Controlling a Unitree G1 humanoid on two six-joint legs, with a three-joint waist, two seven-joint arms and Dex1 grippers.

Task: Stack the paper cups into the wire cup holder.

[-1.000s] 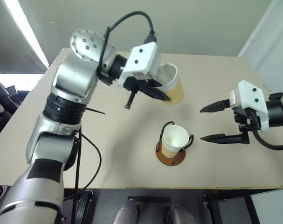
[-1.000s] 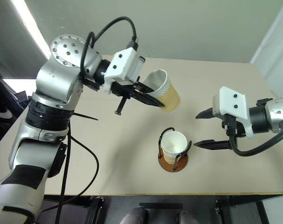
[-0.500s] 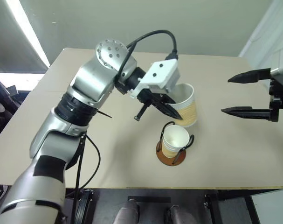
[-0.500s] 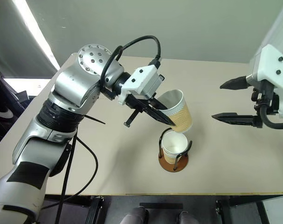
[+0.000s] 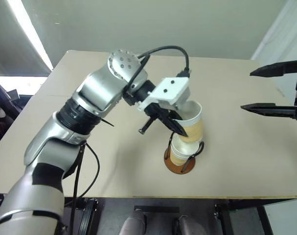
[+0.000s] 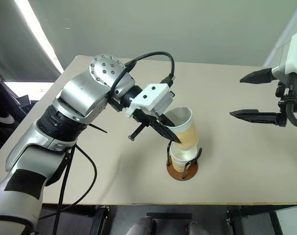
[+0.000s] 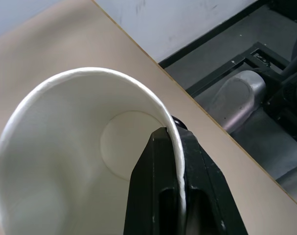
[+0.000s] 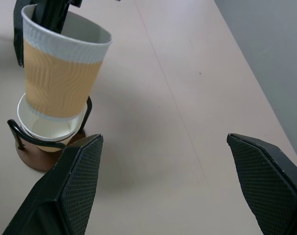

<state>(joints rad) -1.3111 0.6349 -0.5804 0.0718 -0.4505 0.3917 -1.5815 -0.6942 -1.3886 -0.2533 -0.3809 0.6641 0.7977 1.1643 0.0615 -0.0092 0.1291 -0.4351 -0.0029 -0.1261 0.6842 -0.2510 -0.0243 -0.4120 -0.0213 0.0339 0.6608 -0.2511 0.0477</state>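
Note:
Next, I let go of the paper cup that my left gripper holds, now tilted slightly in the second cup's mouth, once it is inside the second paper cup (image 5: 186, 144) that stands in the wire cup holder.
My left gripper (image 5: 180, 129) is shut on the rim of a paper cup (image 5: 191, 122), one finger inside and one outside. The cup is tan with a white band and rim and tilts slightly. Its bottom sits in the mouth of a second paper cup (image 8: 45, 129), which stands inside the wire cup holder (image 5: 179, 166) with black loops on a brown disc base. The left wrist view looks into the held cup's white inside (image 7: 65, 161). My right gripper (image 5: 247, 90) hangs open and empty above the table, well to the right of the holder.
The holder stands near the front edge of the beige table (image 5: 236, 147), with dark floor below that edge. A black cable (image 5: 163, 49) loops over my left wrist. Bare tabletop lies to the right of and behind the holder.
My left gripper carried the cup down and to the right, from above the table's middle onto the cup in the holder. My right gripper rose and drew away to the right, still open.

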